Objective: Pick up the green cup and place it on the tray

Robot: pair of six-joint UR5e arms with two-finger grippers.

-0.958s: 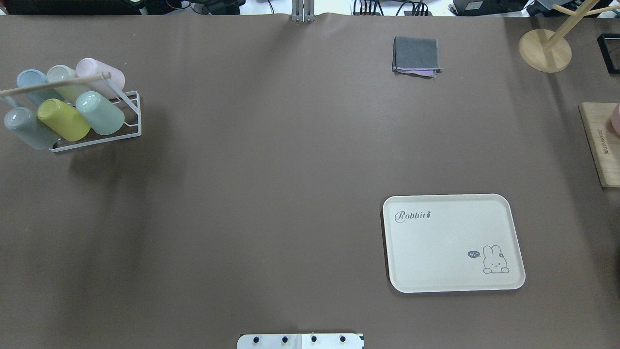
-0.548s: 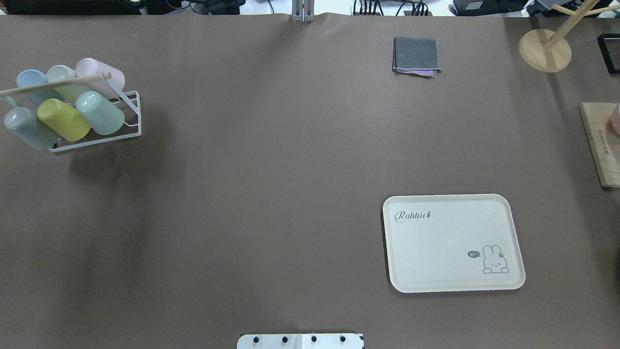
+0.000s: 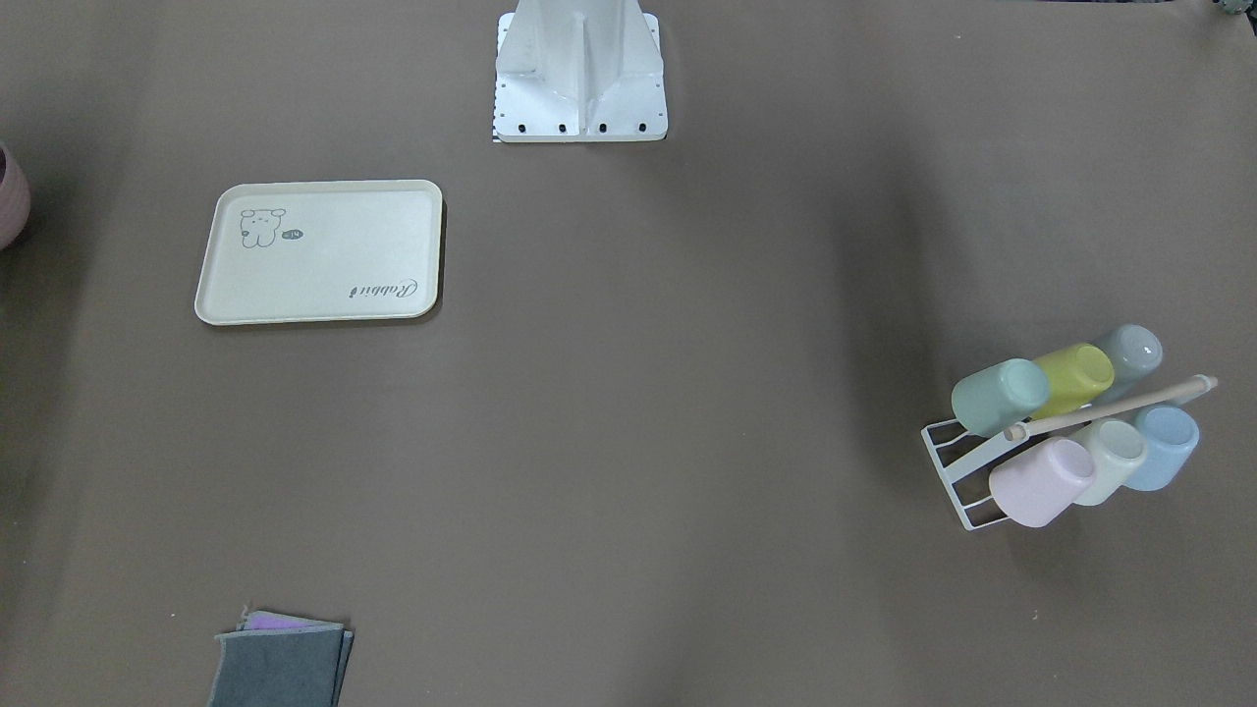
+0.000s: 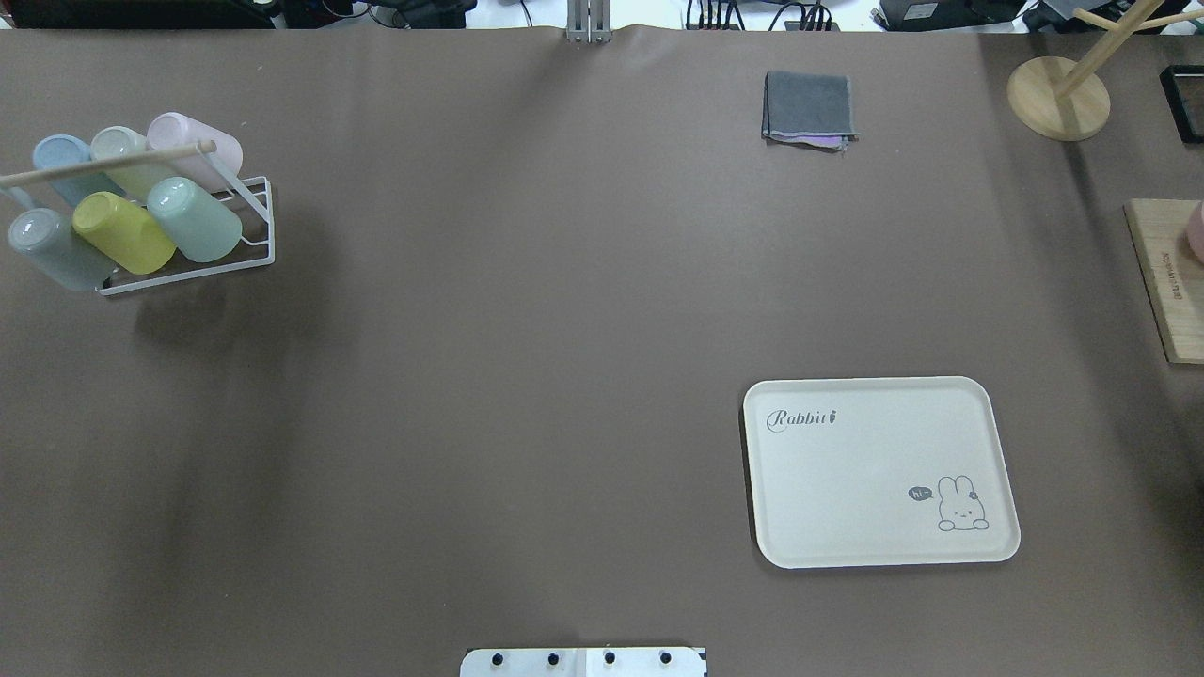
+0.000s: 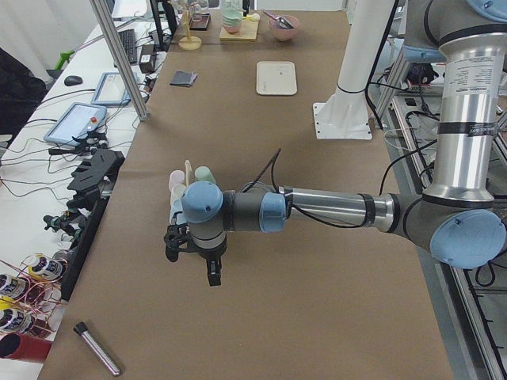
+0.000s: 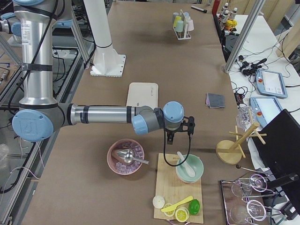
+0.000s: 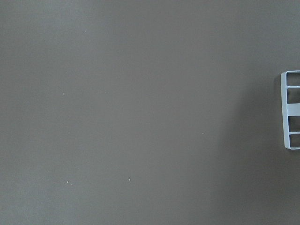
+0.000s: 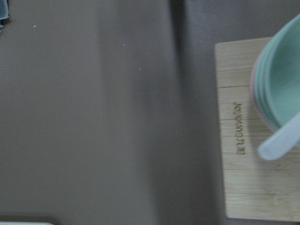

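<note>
The cream tray is next for my right gripper. It should move there and close on the tray's short edge (image 3: 202,281) facing the wooden board.
The green cup (image 4: 193,219) is a pale mint tumbler lying tilted in the front row of a white wire rack (image 4: 254,226) at the table's far left, next to a lime cup (image 4: 122,232). It also shows in the front-facing view (image 3: 1000,396). The cream tray (image 4: 879,470) with "Rabbit" script lies empty at the near right. My left gripper (image 5: 192,260) hangs over bare table just short of the rack; I cannot tell whether it is open or shut. My right gripper (image 6: 180,135) hovers beyond the tray near a wooden board; I cannot tell its state either.
The rack also holds grey, blue, cream and pink cups under a wooden bar (image 4: 103,162). A folded grey cloth (image 4: 809,108) lies at the far side. A wooden stand (image 4: 1058,94) and a wooden board (image 4: 1166,277) with a green bowl (image 6: 190,168) are at the right.
</note>
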